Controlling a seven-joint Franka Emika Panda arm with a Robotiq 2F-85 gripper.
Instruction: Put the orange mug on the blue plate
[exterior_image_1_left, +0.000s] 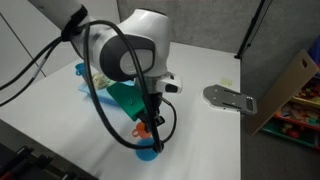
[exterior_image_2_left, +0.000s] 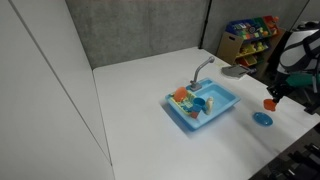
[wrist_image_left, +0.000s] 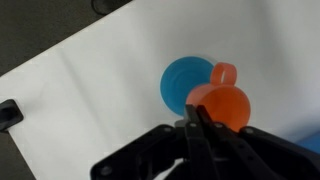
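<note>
The orange mug will be upright on its flat base in the middle of the blue plate (exterior_image_1_left: 147, 149) (wrist_image_left: 190, 86) when my gripper lets go of it there.
My gripper (wrist_image_left: 197, 118) is shut on the rim of the orange mug (wrist_image_left: 226, 104) and holds it in the air. In the wrist view the mug hangs over the right edge of the blue plate (wrist_image_left: 183, 80), which lies flat on the white table. In an exterior view the mug (exterior_image_2_left: 269, 102) hangs above the plate (exterior_image_2_left: 263, 119), to the right of the toy sink. In the other exterior view the mug (exterior_image_1_left: 143, 127) shows partly behind the arm, above the plate (exterior_image_1_left: 148, 153) near the table's front edge.
A light blue toy sink (exterior_image_2_left: 222, 109) with a grey tap and small items inside stands mid-table. A grey metal piece (exterior_image_1_left: 228, 97) lies near the table's far edge. A storage rack with coloured bins stands beyond the table.
</note>
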